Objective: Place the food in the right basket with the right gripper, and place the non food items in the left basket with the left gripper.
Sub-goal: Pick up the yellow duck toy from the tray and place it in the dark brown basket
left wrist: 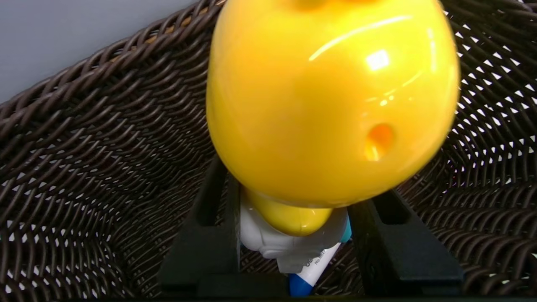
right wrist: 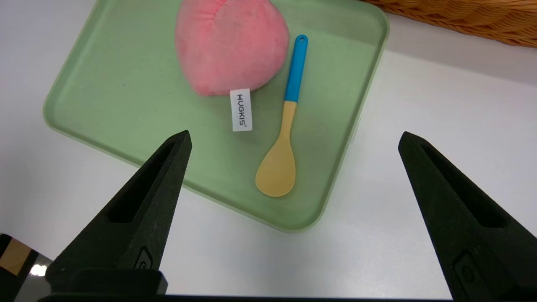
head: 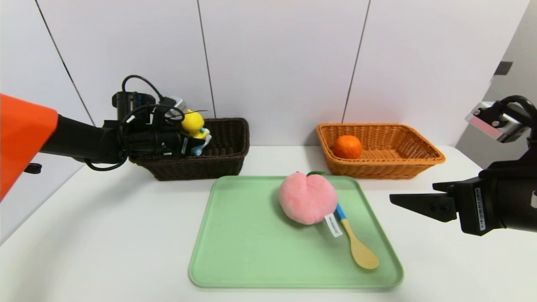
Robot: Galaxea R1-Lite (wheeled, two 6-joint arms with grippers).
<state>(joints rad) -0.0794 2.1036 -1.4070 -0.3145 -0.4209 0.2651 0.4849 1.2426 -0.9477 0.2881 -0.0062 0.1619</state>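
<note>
The pink plush peach has a green leaf and a white tag. Next, my right gripper closes on the middle of the pink plush peach (head: 309,194) (right wrist: 229,37), between those two.
My left gripper (head: 197,142) is shut on the yellow duck toy (head: 193,123) by its white car, held just above the dark brown left basket (head: 226,163). In the left wrist view the duck toy (left wrist: 331,105) fills the space between the black fingers (left wrist: 209,235). A white marker with a blue cap (left wrist: 312,268) lies on the left basket's floor (left wrist: 105,147) below. The orange fruit (head: 347,147) sits in the orange-tan right basket (head: 402,165). The pink plush peach (head: 307,199) and yellow spoon (head: 356,239) lie on the tray. My right gripper (head: 419,204) hangs open and empty, right of the tray.
The green tray (head: 243,235) lies on the white table at front centre, its left half bare. In the right wrist view the peach (right wrist: 230,46) and spoon (right wrist: 285,126) lie beyond my open right gripper (right wrist: 294,135). White wall panels stand behind both baskets.
</note>
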